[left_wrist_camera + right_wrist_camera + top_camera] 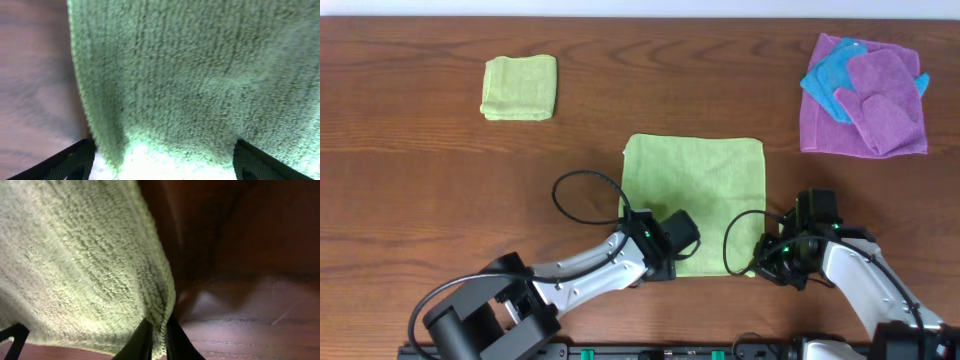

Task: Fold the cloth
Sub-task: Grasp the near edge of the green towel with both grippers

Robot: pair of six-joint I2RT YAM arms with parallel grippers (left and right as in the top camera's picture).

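I'm too far in over the cloth with my open left gripper, the cloth's edge beside one finger; I will shift out, pinch that edge [114, 157], then fold.
The yellow-green cloth [695, 195] lies spread flat in the middle of the table. My left gripper [665, 250] sits at its near left corner. In the left wrist view that gripper [162, 167] is open, its fingers [75, 161] wide apart, with the cloth [190, 75] between them and the cloth's left edge just inside the left finger. My right gripper [767, 262] is at the near right corner. In the right wrist view it [159, 341] is shut on the cloth's edge [85, 260], which bunches up between the fingertips [142, 342].
A paler green folded wad [520, 88] lies at the back left. At the back right a purple cloth [875, 105] is heaped with a blue cloth [832, 75]. Black cables [585, 195] loop beside the left arm, partly over the cloth.
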